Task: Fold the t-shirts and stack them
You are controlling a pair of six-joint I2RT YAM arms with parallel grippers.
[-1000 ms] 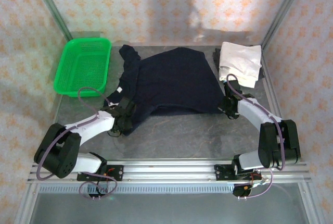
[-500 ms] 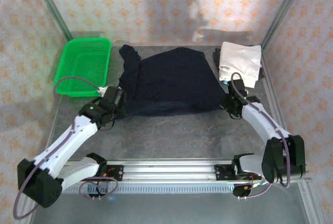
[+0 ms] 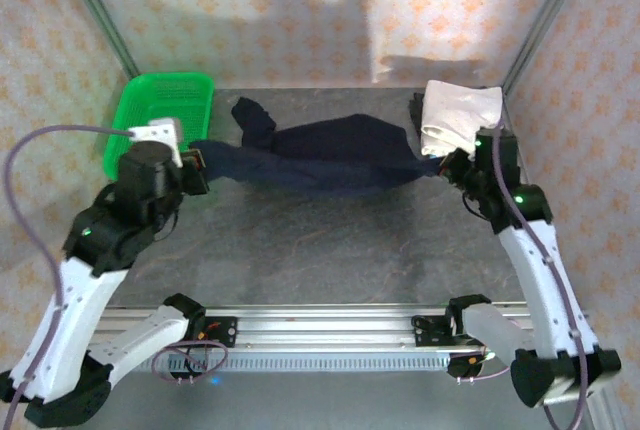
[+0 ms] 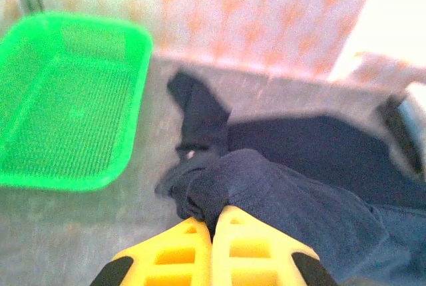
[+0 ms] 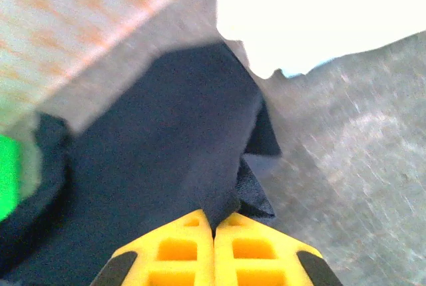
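Next, I release the bunched end of the navy t-shirt with my left gripper on the bare grey tabletop (image 3: 237, 234), between the green basket and the front rail.
The dark navy t-shirt (image 3: 320, 155) hangs stretched between my two grippers above the grey table, with one sleeve (image 3: 255, 115) trailing toward the back. My left gripper (image 3: 197, 162) is shut on the shirt's left edge; in the left wrist view its yellow fingers (image 4: 180, 249) pinch bunched navy cloth (image 4: 266, 193). Over on the right, my right gripper (image 3: 447, 165) is shut on the opposite edge, and the right wrist view shows its fingers (image 5: 239, 249) clamped on a navy cloth corner (image 5: 166, 146). The white folded t-shirt (image 3: 460, 120) lies at the back right of the table.
A green mesh basket (image 3: 160, 115) stands at the back left, also visible as the basket (image 4: 60, 100) in the left wrist view. Patterned walls and metal frame posts enclose the table. Bare grey tabletop (image 3: 330, 240) lies in front of the lifted shirt.
Both arms have risen and swung outward, lifting the navy shirt's front edge off the table and pulling it taut. The left gripper closed on the shirt's left edge.
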